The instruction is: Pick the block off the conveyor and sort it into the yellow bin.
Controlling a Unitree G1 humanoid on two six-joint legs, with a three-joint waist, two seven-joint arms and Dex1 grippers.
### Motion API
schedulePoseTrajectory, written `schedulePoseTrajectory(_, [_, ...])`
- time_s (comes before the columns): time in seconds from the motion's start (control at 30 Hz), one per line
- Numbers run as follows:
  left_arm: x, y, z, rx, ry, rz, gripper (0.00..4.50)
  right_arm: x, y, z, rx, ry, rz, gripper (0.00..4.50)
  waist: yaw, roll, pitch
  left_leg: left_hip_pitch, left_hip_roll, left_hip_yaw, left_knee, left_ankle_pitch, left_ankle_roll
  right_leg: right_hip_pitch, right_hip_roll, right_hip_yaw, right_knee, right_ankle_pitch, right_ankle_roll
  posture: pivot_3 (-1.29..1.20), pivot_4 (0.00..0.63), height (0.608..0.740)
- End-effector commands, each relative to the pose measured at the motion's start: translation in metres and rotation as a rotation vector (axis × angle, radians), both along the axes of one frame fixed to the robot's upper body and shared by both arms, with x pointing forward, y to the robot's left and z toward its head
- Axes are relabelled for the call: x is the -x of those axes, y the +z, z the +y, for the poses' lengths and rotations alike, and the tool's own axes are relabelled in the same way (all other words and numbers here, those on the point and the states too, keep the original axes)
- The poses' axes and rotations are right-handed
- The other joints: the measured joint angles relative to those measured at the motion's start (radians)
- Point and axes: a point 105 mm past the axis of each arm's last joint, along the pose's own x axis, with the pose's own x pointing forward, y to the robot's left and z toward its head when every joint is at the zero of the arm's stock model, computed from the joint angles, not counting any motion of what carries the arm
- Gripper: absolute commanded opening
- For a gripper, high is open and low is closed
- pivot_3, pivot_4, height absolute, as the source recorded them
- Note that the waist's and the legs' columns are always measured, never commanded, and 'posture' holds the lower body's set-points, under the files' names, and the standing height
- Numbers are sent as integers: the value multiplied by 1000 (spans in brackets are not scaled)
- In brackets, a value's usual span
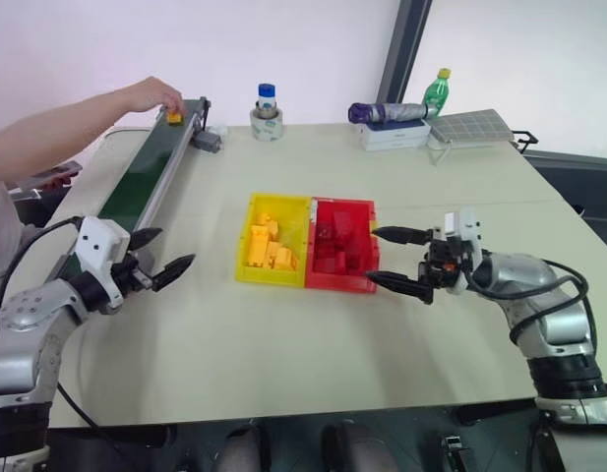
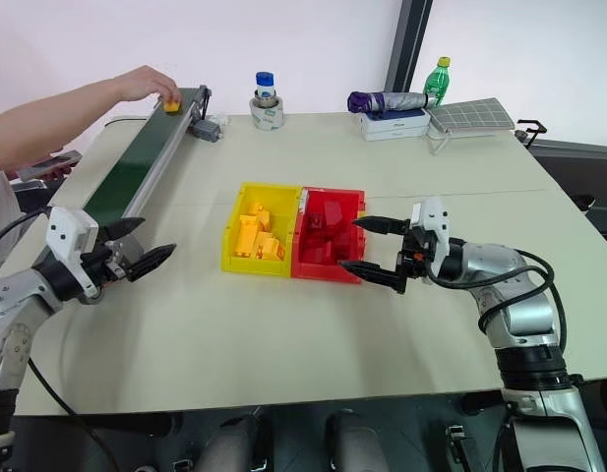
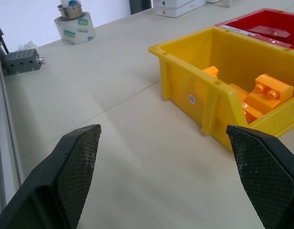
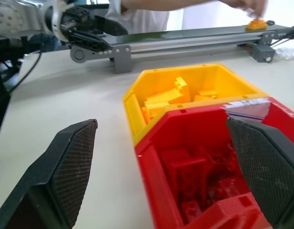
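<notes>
The small yellow-orange block will reach the near half of the conveyor (image 1: 115, 207). My left gripper needs to then close on the block's sides.
The small yellow-orange block (image 1: 173, 118) lies at the far end of the dark-green conveyor (image 1: 146, 182), under the fingers of a person's hand (image 1: 151, 95). The yellow bin (image 1: 272, 201) stands mid-table holding several yellow bricks, side by side with a red bin (image 1: 340, 203) of red blocks. My left gripper (image 1: 175, 246) hovers open and empty beside the conveyor's near end, pointing toward the yellow bin (image 3: 185, 52). My right gripper (image 1: 372, 255) stands open and empty just right of the red bin, pointing left. The block (image 4: 257, 23) also shows in the right wrist view.
A grey motor (image 1: 207, 141) sits at the belt's far end. At the back of the table stand a tape roll with a jar (image 1: 267, 113), a folded umbrella (image 1: 387, 112) on a white box, a green bottle (image 1: 437, 93) and a grey panel (image 1: 470, 125).
</notes>
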Motion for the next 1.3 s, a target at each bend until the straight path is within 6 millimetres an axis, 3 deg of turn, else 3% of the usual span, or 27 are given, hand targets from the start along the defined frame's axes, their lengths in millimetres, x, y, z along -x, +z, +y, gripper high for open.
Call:
schedulePoseTrajectory(0.03, [3, 18, 3, -10, 13, -82, 4441, -1, 7, 1, 1, 9, -44, 4500, 0, 0, 0, 0, 0, 0, 0, 0, 0, 0, 0, 0, 0, 0, 0, 0, 150, 740])
schedulePoseTrajectory(0.3, [6, 22, -3, -4, -22, -110, 4441, -6, 7, -1, 13, -17, -65, 4500, 0, 0, 0, 0, 0, 0, 0, 0, 0, 0, 0, 0, 0, 0, 0, 0, 150, 740])
schedulePoseTrajectory(0.6, [5, 33, 8, 37, 61, -177, 4441, -11, 9, -2, 19, -42, -88, 4500, 0, 0, 0, 0, 0, 0, 0, 0, 0, 0, 0, 0, 0, 0, 0, 0, 150, 740])
schedulePoseTrajectory(0.8, [16, 41, 23, 6, 182, -259, 4441, -13, 8, -2, 18, -42, -89, 4500, -2, 0, 0, 0, 0, 0, 0, 0, 0, 0, 0, 0, 0, 0, 1, 0, 150, 740])
schedulePoseTrajectory(0.97, [43, 52, 64, 53, 411, -318, 4441, -15, 7, 0, 15, -39, -94, 4500, -3, 0, 0, 0, 0, 0, -1, 0, 0, 0, 0, 0, 0, 0, 1, 0, 150, 740])
schedulePoseTrajectory(1.1, [62, 43, 82, 84, 529, -311, 4441, -16, 8, 0, 10, -37, -97, 4500, -1, 0, 0, 0, 0, 0, 0, 0, 0, 0, 0, 0, 0, 0, 0, 0, 150, 740])
schedulePoseTrajectory(1.3, [66, 35, 79, 88, 536, -298, 4441, -19, 10, 2, 7, -24, -97, 4500, 3, -1, 0, 0, 0, 0, 0, 0, 0, 0, -1, 0, 0, 0, -1, 0, 150, 740])
